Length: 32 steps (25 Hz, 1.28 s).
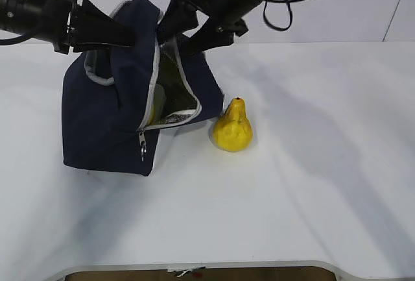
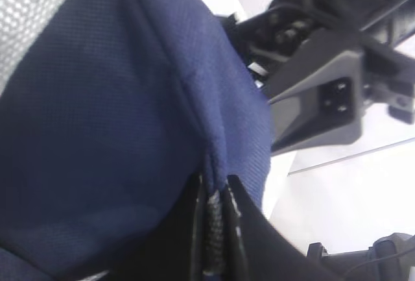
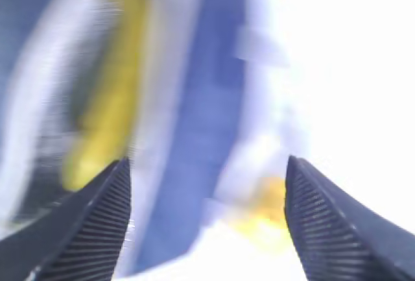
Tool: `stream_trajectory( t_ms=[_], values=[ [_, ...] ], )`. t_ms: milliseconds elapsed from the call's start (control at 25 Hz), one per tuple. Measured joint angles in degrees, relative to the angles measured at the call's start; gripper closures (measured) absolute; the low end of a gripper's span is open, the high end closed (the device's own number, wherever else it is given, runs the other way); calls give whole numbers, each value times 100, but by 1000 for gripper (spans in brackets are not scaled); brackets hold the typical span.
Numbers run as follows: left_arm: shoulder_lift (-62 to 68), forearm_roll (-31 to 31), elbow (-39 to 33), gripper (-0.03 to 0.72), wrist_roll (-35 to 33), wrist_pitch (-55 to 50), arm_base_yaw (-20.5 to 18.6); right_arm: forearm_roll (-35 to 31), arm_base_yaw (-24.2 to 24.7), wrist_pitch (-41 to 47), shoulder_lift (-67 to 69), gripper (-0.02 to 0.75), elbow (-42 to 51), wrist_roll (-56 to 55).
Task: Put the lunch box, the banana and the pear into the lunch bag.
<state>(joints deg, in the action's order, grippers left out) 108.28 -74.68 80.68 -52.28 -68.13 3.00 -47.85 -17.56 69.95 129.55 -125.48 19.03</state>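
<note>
The robot's right gripper will next move to the narrow top (image 1: 237,109) of the yellow pear and close there, since the pear still stands outside the lunch bag.
The navy lunch bag (image 1: 107,122) stands left of centre with its grey-trimmed zipper open towards the right. My left gripper (image 1: 133,34) is shut on a fold of the bag's top fabric (image 2: 214,187) and holds it up. My right gripper (image 1: 172,46) is open and empty just above the bag's opening; its view (image 3: 207,164) is blurred. The banana (image 3: 110,112) lies inside the bag. The yellow pear (image 1: 233,128) stands upright on the table against the bag's right side, also showing in the right wrist view (image 3: 269,206). A dull green surface (image 1: 172,89) shows inside the opening; I cannot tell whether it is the lunch box.
The bag's zipper pull (image 1: 142,145) hangs at its front corner. The white table (image 1: 311,164) stretches right and forward of the pear. Its front edge (image 1: 194,267) runs along the bottom. A black cable (image 1: 285,8) hangs from the right arm.
</note>
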Motion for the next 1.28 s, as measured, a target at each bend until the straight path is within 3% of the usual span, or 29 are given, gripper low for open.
stream_trajectory(
  t_ms=[240,400,640,1280],
  values=[
    [0,89,0,673,0,0,-74,2095,8,77,-605,156,-23,-684],
    [0,197,0,673,0,0,-223,2799,20,100,-983,156,342,-1098],
    [0,423,0,673,0,-10,-427,2982,23,138,-1254,156,1280,-1190],
    [0,849,0,673,0,-10,-452,2766,23,101,-335,156,1346,-1272]
  ],
)
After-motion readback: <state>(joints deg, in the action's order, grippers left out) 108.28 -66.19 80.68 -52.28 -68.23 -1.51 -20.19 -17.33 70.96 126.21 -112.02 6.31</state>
